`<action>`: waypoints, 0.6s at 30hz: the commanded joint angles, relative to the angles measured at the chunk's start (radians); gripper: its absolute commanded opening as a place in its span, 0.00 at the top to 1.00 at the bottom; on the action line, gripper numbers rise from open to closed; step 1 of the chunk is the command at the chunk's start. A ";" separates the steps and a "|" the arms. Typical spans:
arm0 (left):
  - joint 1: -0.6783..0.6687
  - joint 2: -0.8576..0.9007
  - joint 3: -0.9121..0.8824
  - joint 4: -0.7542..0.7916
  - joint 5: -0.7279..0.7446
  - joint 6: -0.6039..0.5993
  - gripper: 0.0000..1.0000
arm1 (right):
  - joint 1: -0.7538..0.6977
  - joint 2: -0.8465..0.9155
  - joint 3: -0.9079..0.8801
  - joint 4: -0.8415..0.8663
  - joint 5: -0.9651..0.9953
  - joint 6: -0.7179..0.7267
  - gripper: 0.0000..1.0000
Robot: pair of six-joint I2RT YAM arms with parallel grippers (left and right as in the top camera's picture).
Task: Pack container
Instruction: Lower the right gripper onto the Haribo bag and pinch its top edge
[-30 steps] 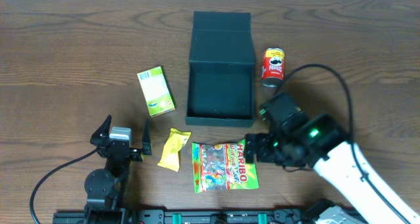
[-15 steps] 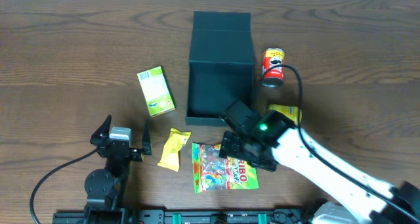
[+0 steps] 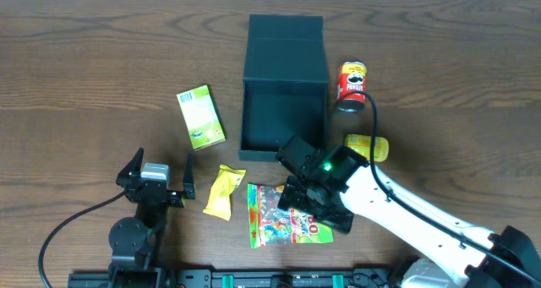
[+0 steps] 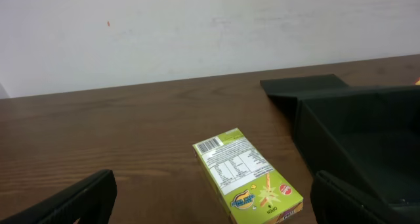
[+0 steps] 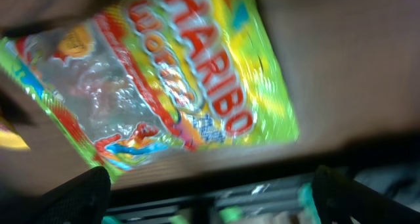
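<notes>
The middle of the Haribo gummy bag (image 3: 285,209) (image 5: 146,45), between its big red lettering and its clear window, will be gripped by my right gripper.
The dark green container (image 3: 283,102) stands open at the table's centre, its flap lid laid back; its side shows in the left wrist view (image 4: 367,142). My right gripper (image 3: 314,210) is open and hovers over the Haribo gummy bag (image 3: 279,219), which fills the right wrist view (image 5: 164,79), blurred. My left gripper (image 3: 165,187) is open and empty at the front left, apart from everything. A light-green carton (image 3: 200,116) lies left of the container and shows in the left wrist view (image 4: 252,175).
A red Pringles can (image 3: 352,84) stands right of the container. A yellow packet (image 3: 224,191) lies left of the gummy bag. A yellow can (image 3: 368,147) lies by the right arm. The table's front edge runs along a black rail (image 3: 254,279).
My right arm has swung left from the table's right side and now sits over the Haribo bag, uncovering the yellow can on the right. The left arm has not moved.
</notes>
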 commanded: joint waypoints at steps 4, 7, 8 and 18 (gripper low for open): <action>0.002 0.001 -0.011 -0.052 0.005 0.000 0.05 | 0.021 -0.008 0.006 0.021 -0.050 0.472 0.01; 0.002 0.001 -0.011 -0.052 0.005 0.000 0.05 | 0.018 -0.008 0.005 0.042 -0.044 0.581 0.01; 0.002 0.001 -0.011 -0.052 0.005 0.000 0.05 | 0.013 -0.008 0.005 0.050 -0.029 0.634 0.01; 0.002 0.001 -0.011 -0.052 0.005 0.000 0.05 | -0.059 0.116 0.000 0.173 0.014 0.770 0.01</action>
